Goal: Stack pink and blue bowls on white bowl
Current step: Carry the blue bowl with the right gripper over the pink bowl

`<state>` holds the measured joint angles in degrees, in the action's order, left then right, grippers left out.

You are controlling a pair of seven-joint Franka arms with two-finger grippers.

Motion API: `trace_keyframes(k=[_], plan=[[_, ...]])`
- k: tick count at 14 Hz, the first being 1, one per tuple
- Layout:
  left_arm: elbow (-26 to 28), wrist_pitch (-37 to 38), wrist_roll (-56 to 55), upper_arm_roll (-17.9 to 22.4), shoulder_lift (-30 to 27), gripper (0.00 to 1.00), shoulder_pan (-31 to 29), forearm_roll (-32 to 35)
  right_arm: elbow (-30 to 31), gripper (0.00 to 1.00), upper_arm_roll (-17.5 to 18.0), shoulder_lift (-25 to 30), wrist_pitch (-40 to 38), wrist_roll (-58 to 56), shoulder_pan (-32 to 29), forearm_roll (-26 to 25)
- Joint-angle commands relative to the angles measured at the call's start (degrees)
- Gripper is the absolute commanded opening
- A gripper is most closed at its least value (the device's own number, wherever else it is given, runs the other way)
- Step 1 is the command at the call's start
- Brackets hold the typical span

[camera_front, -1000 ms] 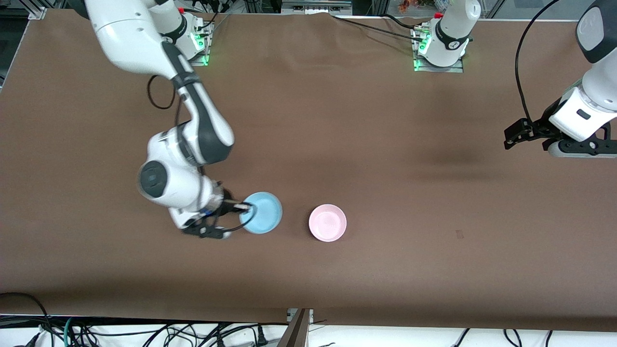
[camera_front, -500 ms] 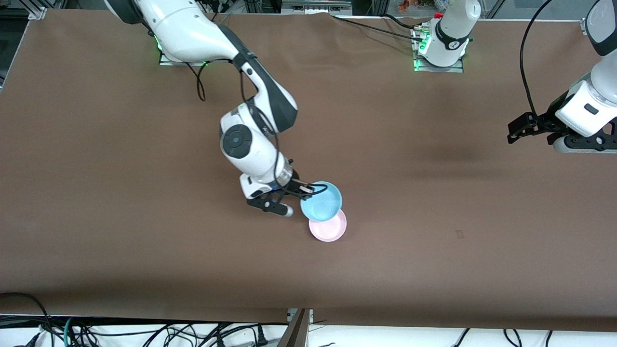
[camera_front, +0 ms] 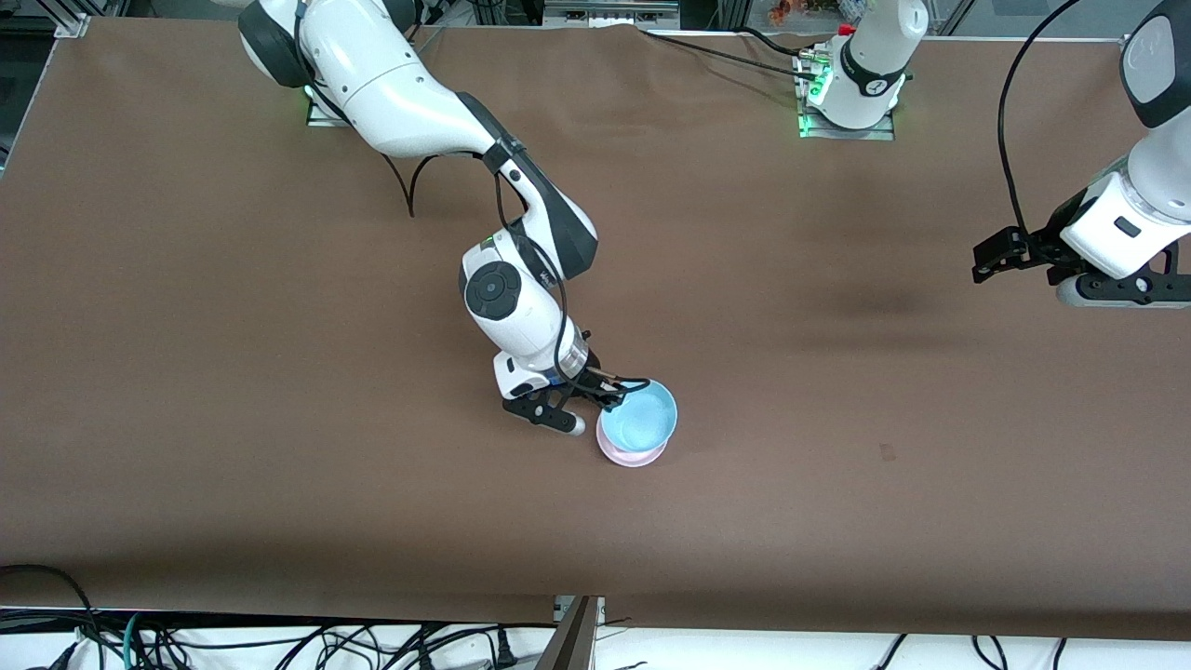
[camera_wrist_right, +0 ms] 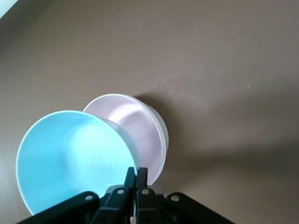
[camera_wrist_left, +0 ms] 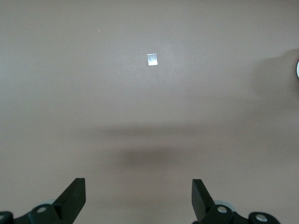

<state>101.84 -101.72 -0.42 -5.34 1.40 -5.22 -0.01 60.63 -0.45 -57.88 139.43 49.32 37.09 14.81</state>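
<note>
My right gripper will let go of the light blue bowl inside the pink bowl (camera_front: 633, 431) (camera_wrist_right: 127, 135) that sits nested in the white bowl.
My right gripper (camera_front: 609, 391) (camera_wrist_right: 136, 175) is shut on the rim of the light blue bowl (camera_front: 640, 416) (camera_wrist_right: 70, 158). It holds that bowl tilted just over the pink bowl (camera_front: 633, 458) (camera_wrist_right: 140, 121), covering most of it in the front view. The pink bowl rests in the white bowl, and a thin white band (camera_wrist_right: 164, 133) shows under its edge, which is the white bowl's outer wall. My left gripper (camera_front: 984, 265) (camera_wrist_left: 138, 191) hangs open over bare table at the left arm's end, holding nothing; that arm waits.
A brown cloth covers the table (camera_front: 837, 521). A small silvery tape patch (camera_front: 887, 453) (camera_wrist_left: 152, 59) lies on it toward the left arm's end. The arm bases (camera_front: 851, 93) stand along the table's edge farthest from the front camera.
My right arm has carried the blue bowl a short way, from just left of the pink bowl to over the pink bowl, and lowered it. The left arm has barely shifted.
</note>
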Motion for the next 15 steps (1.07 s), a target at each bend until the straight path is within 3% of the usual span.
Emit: trace_keyframes(k=[1,15], plan=[[-0.85,0.47,0.51,0.15,0.44,1.00,0.12,0.01,-2.44,0.00,-0.16,-1.35,0.05,0.51,0.44,-1.54],[-0.23,0.56,0.95,0.15,0.35,1.00,-0.32,0.01,-2.44,0.00,-0.34,-2.59,2.16,-1.95,-0.26,-4.00]])
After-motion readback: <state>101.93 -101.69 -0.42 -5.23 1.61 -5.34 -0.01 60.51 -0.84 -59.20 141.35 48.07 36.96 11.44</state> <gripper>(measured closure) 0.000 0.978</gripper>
